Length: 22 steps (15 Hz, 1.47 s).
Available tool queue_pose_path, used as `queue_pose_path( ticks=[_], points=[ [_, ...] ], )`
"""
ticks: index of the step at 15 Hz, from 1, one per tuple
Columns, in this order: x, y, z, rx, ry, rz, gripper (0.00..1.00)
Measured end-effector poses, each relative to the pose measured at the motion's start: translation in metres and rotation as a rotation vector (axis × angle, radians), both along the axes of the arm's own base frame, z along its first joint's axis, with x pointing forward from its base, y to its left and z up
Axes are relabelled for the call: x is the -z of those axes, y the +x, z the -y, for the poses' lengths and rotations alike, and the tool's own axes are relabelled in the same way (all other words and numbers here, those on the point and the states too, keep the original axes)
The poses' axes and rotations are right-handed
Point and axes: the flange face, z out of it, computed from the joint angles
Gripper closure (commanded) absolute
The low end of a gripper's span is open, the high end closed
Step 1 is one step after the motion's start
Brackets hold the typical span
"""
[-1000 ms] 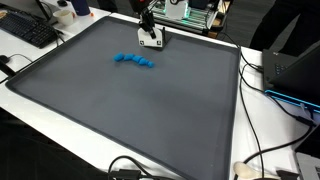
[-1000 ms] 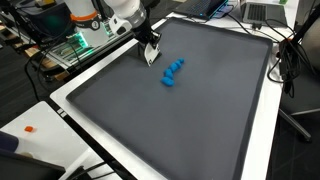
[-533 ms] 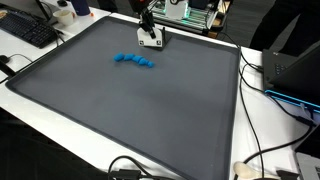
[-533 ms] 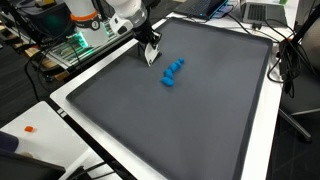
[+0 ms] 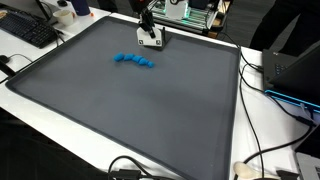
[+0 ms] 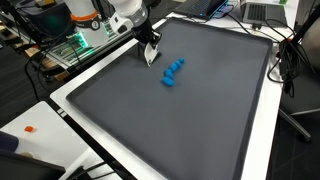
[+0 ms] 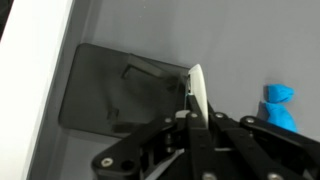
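Note:
My gripper will let go of the thin white flat piece on the flat black part [image 5: 152, 47] [image 7: 182, 104] at the mat's edge nearest me, on my side of the blue bumpy object.
My gripper [image 5: 148, 31] [image 6: 147, 43] hangs over the edge nearest me of a dark grey mat [image 5: 130, 115] [image 6: 190, 125]. It is shut on a thin white flat piece [image 5: 152, 42] [image 6: 151, 57] that points down at the mat. In the wrist view the fingers [image 7: 196, 120] clamp the white piece [image 7: 197, 88] edge-on, and a glossy dark plate lies by it. A blue bumpy object [image 5: 134, 61] [image 6: 173, 72] lies on the mat a short way from the gripper, apart from it. It shows at the right of the wrist view [image 7: 279, 104].
The mat lies on a white table [image 5: 262, 125] [image 6: 45, 125]. A black keyboard [image 5: 30, 30] sits off one corner. Cables [image 5: 258, 80] and a dark device [image 5: 295, 70] lie beside the mat. Electronics [image 6: 65, 45] stand behind the arm. A small orange item [image 6: 30, 128] lies on the table.

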Motion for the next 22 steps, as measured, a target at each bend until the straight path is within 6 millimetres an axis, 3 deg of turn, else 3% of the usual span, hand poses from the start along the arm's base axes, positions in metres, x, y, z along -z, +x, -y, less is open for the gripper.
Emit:
queue_pose_path(
  ticks=[18, 19, 20, 22],
  points=[
    [-0.0021, -0.0013, -0.0018, 0.055, -0.003, -0.035, 0.99],
    [-0.002, -0.0014, -0.0018, 0.056, -0.003, -0.036, 0.92],
    [-0.002, -0.0014, -0.0018, 0.056, -0.003, -0.036, 0.69],
    [0.0005, -0.0038, -0.0024, 0.057, -0.002, -0.046, 0.67]
  ],
)
